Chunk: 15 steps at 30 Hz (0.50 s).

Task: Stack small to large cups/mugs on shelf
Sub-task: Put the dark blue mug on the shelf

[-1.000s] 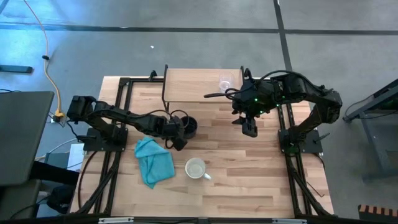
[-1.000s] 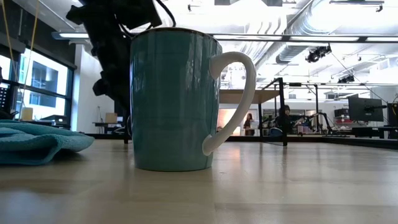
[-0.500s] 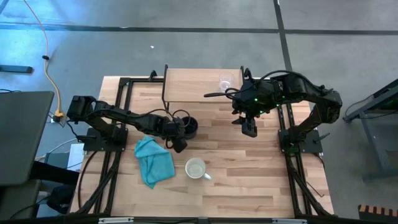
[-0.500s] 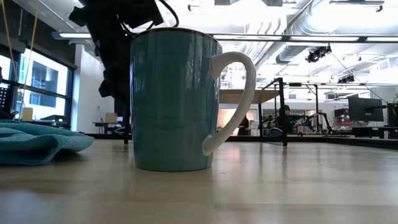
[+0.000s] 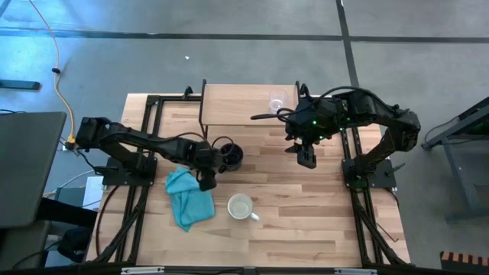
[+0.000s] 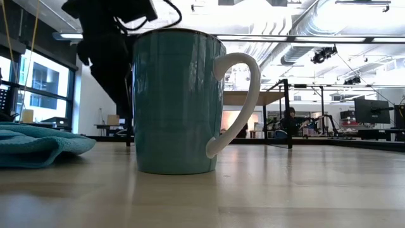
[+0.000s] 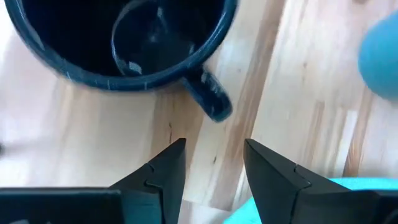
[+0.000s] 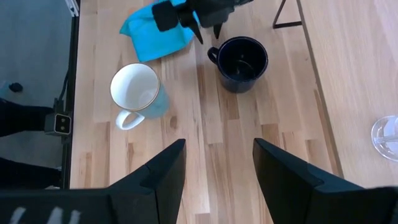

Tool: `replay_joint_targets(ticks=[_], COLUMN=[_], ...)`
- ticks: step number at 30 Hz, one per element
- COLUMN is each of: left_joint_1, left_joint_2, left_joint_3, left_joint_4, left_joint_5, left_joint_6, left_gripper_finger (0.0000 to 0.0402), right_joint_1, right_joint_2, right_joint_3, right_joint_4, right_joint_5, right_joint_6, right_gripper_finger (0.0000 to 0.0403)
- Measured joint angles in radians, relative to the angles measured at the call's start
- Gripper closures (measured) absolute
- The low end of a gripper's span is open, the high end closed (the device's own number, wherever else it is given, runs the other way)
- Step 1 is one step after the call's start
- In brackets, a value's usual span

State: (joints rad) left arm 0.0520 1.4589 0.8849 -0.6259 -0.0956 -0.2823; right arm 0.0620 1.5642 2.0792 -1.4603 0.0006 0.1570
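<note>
My left gripper needs to swing around the black mug's handle, which juts toward its open fingers, and pinch the black mug's rim [image 7: 146, 81] beside that handle.
The black mug [image 5: 233, 156] stands on the table in front of the shelf [image 5: 237, 105], its handle [image 7: 208, 99] pointing toward my left gripper. My left gripper [image 5: 205, 182] is open and empty, a short way off the handle, above the teal cloth's edge; its fingers show in the left wrist view [image 7: 214, 155]. The larger mug [image 5: 241, 206], teal outside with a white inside and handle, stands upright near the table's middle front [image 6: 177, 101]. The clear glass cup [image 5: 276, 101] stands on the shelf's right end. My right gripper [image 5: 306, 156] hangs open and empty above the table, right of the black mug.
The teal cloth [image 5: 187, 200] lies crumpled on the table left of the larger mug, just under my left gripper. The shelf's dark legs [image 5: 203, 114] stand behind the black mug. Bare tabletop [image 5: 306, 214] lies to the right and front.
My left gripper has drawn back from the black mug, toward the table's left and near edges, and now hangs over the cloth's edge. The mug stays where it was. My right arm has kept still.
</note>
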Motion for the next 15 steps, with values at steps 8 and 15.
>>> replay_joint_targets(ticks=[8, 15], left_joint_1=[0.000, 0.000], left_joint_2=[-0.093, -0.101], left_joint_3=[0.000, 0.000], left_joint_4=[0.009, 0.020], left_joint_5=[-0.007, -0.062], left_joint_6=[0.355, 0.590], left_gripper_finger=[0.0261, 0.0266], right_joint_1=[0.000, 0.000], right_joint_2=[0.000, 0.000], right_joint_3=[0.000, 0.000], right_joint_4=[-0.001, 0.004], right_joint_5=[0.000, 0.000], right_joint_6=[0.000, 0.002], right_gripper_finger=[0.0224, 0.0224])
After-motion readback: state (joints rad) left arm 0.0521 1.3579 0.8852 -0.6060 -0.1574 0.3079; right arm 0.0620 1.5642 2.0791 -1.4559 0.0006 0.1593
